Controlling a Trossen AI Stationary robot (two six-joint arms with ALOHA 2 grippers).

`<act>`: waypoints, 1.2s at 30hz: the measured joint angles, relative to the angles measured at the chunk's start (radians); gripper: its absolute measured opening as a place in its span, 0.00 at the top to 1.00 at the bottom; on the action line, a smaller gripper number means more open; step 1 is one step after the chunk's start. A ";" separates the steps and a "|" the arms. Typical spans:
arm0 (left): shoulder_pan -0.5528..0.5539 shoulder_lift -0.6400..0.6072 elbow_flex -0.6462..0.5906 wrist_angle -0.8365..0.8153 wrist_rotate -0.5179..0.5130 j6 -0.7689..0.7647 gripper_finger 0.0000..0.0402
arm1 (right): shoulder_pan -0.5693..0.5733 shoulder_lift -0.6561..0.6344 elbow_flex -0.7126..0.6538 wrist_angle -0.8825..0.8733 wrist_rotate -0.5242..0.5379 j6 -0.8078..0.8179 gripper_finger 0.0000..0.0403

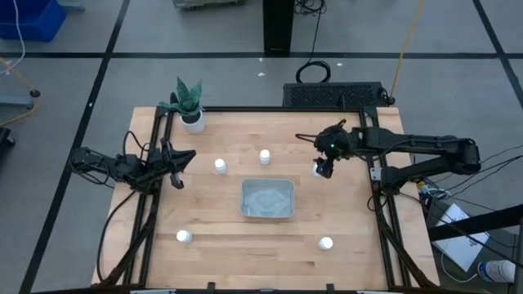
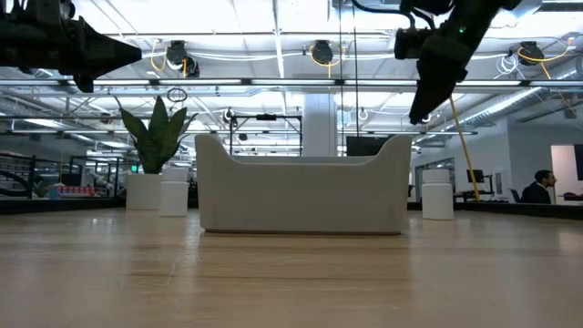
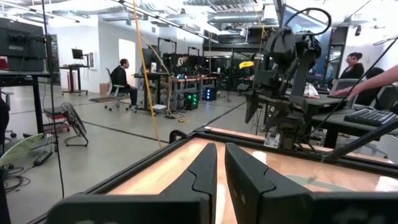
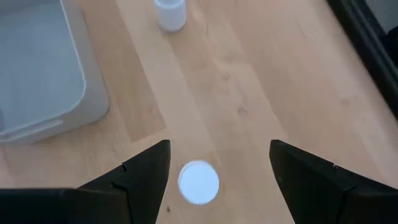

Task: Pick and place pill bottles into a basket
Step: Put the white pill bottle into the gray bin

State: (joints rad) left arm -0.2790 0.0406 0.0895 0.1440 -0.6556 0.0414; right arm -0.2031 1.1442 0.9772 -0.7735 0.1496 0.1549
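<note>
The cap (image 1: pixel 315 168) (image 4: pixel 199 182) of the white pill bottle directly below my right gripper's open fingers, the bottle nearest that gripper, will be gripped by that gripper.
Five small white pill bottles stand upright on the wooden table: two far of the basket (image 1: pixel 221 166) (image 1: pixel 265 157), one near left (image 1: pixel 184 237), one near right (image 1: pixel 326 243), and one under my right gripper (image 1: pixel 318 169). The pale grey basket (image 1: pixel 266 198) sits at the table's middle. My right gripper (image 1: pixel 324 167) is open and hovers above that bottle, whose cap (image 4: pixel 198 182) shows between and below the fingers. The gripper also shows raised in the low view (image 2: pixel 426 100), above the bottle (image 2: pixel 437 200). My left gripper (image 1: pixel 181 162) is slightly open and empty, raised at the table's left side (image 3: pixel 221 171).
A white pot with a green plant (image 1: pixel 192 114) stands at the far left corner. A black frame (image 1: pixel 372 196) runs along the table's edges. The basket's corner (image 4: pixel 74 93) lies close to my right gripper, toward the near left. People sit in the room behind.
</note>
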 joint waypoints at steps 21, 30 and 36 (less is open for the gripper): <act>0.000 0.000 0.000 -0.008 0.001 -0.002 0.91 | 0.015 -0.011 -0.044 0.002 -0.050 0.099 0.28; 0.000 0.000 0.000 -0.008 0.003 -0.002 0.91 | 0.015 -0.011 -0.063 -0.029 -0.052 0.146 0.27; 0.000 0.000 0.000 -0.013 0.003 -0.002 0.91 | 0.015 -0.011 -0.159 0.043 -0.114 0.183 0.27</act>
State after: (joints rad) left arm -0.2790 0.0406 0.0895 0.1314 -0.6525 0.0395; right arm -0.1879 1.1332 0.8179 -0.7300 0.0353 0.3383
